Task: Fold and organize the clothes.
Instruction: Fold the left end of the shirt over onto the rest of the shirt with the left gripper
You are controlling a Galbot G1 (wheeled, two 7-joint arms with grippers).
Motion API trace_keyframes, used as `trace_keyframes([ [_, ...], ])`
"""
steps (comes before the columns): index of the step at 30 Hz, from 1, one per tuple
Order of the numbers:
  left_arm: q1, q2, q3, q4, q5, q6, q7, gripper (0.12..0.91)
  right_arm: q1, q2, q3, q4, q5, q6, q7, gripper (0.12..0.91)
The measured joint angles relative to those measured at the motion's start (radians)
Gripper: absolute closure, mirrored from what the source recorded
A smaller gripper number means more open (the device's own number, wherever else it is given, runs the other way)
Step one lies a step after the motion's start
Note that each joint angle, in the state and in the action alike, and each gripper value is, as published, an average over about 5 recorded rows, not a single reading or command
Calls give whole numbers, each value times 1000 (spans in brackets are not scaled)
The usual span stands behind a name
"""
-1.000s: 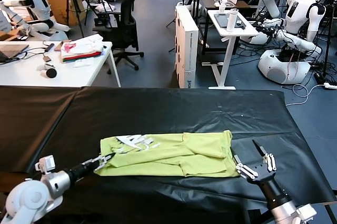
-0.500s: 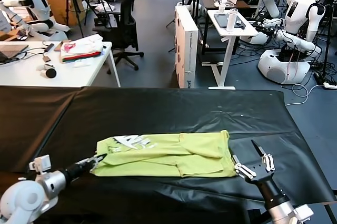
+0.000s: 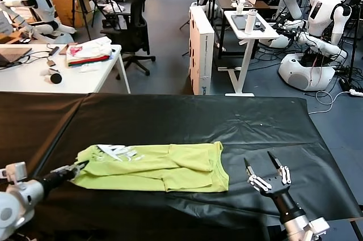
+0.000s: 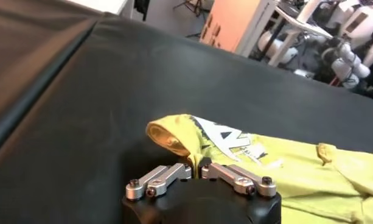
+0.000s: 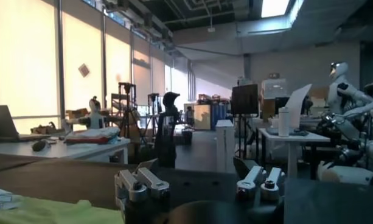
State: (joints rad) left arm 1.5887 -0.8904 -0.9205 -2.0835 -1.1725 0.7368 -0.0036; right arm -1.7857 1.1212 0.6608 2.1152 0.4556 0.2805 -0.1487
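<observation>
Next, my left gripper lets go of the T-shirt's printed end on top of the shirt's opposite end (image 3: 216,165), toward my right gripper.
The clothes are one lime yellow-green T-shirt (image 3: 153,167), folded into a long flat strip on the black table (image 3: 187,119), with a white print at its left end. My left gripper (image 3: 79,166) is shut on the shirt's left edge; in the left wrist view the gripper (image 4: 195,165) pinches a fold of the shirt (image 4: 283,173) between its fingers. Low over the table, my right gripper (image 3: 263,164) stands open and empty, a little to the right of the shirt's right end. The right wrist view shows the right gripper (image 5: 195,167) with only a corner of the shirt (image 5: 40,212).
The black table's front edge lies close below both arms. Behind it a white desk (image 3: 34,76) carries a white-pink-red cloth pile (image 3: 88,52). An office chair (image 3: 131,22), a white cabinet (image 3: 200,48) and other robots (image 3: 317,31) stand farther back.
The left gripper closed on the shirt's left edge and has dragged the whole shirt leftward along the table. The right gripper has drifted slightly left and stayed open.
</observation>
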Motion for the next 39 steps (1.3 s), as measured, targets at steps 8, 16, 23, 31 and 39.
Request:
trace_keyframes([
  [8,-72,-165,177,-69,24,0,-35,843,-109,46,18,7,-88,76,-22,118],
  [16,-164,-306,357,-66,67,0,-67,843,-164,107,-17,-4,-171,85,-19,118],
  [23,-226,-405,481,-46,132,0,-82,843,-171,120,-24,-4,-188,84,-14,118],
  [31,-271,-494,585,-9,173,0,-92,843,-172,123,-20,-2,-189,80,-6,118],
  [39,-294,-548,620,20,183,0,-92,843,-170,134,-29,-3,-202,78,-6,118],
])
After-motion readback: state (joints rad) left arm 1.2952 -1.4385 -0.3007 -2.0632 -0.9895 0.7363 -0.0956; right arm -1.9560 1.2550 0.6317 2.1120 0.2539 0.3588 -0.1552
